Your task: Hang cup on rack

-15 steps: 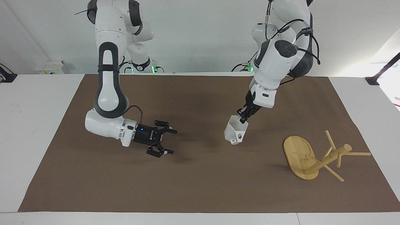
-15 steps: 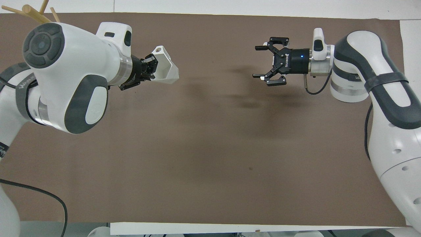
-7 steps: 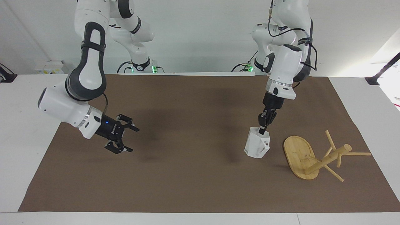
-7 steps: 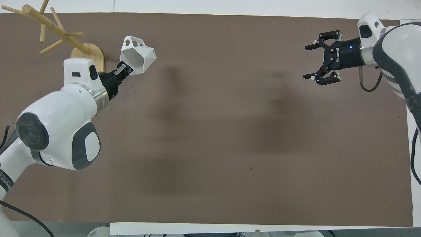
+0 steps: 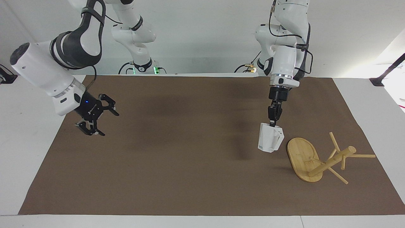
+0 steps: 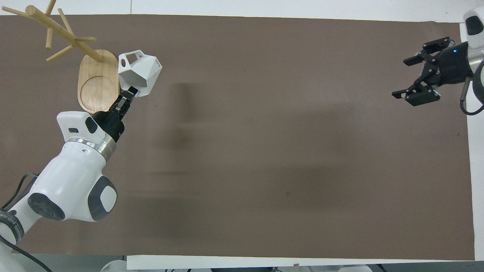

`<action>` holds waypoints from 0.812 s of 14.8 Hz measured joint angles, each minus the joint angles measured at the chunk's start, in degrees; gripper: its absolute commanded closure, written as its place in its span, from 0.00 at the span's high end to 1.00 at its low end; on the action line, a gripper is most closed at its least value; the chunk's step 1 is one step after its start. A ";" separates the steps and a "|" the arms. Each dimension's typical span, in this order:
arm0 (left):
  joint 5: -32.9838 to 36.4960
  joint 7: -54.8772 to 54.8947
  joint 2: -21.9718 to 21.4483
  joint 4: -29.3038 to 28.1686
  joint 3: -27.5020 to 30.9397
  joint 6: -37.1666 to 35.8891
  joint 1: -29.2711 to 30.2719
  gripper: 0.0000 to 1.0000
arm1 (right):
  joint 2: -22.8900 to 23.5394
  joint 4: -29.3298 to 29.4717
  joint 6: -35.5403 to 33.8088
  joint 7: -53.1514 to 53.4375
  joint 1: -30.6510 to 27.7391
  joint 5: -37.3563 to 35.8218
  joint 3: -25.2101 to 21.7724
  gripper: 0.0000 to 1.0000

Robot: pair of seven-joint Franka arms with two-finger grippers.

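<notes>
The robot's left gripper needs to release the white cup on the rack's short peg (image 6: 95, 51) nearest the oval base. The cup now hangs above the brown mat.
The white faceted cup (image 5: 270, 141) hangs above the brown mat, close beside the rack's oval base (image 5: 300, 152). My left gripper (image 5: 274, 123) slants forward and down and is shut on the cup's rim. From overhead the cup (image 6: 140, 70) overlaps the edge of the base (image 6: 95, 81), with the left gripper (image 6: 129, 92) shut on its near rim. The bamboo rack (image 5: 329, 161) stands upright on its base, its post rising with pegs (image 6: 56, 26) around it. My right gripper (image 5: 109, 124) hangs open and empty over the mat's edge at the right arm's end (image 6: 399, 77).
A brown mat (image 5: 190, 164) covers most of the white table (image 5: 28, 142). A black clamp (image 5: 384, 74) stands at the table's corner past the left arm's end of the mat.
The left arm has swung the cup a short way over to beside the rack's base and turned to point away from its own mount. The right arm has drawn back and up toward its own end of the table.
</notes>
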 measured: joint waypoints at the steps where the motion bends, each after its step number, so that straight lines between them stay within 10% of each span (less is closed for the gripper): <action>1: 0.00 -0.10 0.08 0.36 0.01 0.03 0.84 0.00 | -1.44 1.40 -3.68 5.52 0.03 -4.03 0.07 0.99; 5: 0.00 -0.26 3.40 5.13 0.04 0.03 3.42 0.00 | -4.37 8.96 -18.50 26.43 0.23 -13.70 0.43 0.99; 12: 0.15 -0.34 11.39 12.53 -0.06 0.03 6.65 0.00 | -6.24 9.99 -24.63 45.96 2.93 -15.16 -2.75 0.99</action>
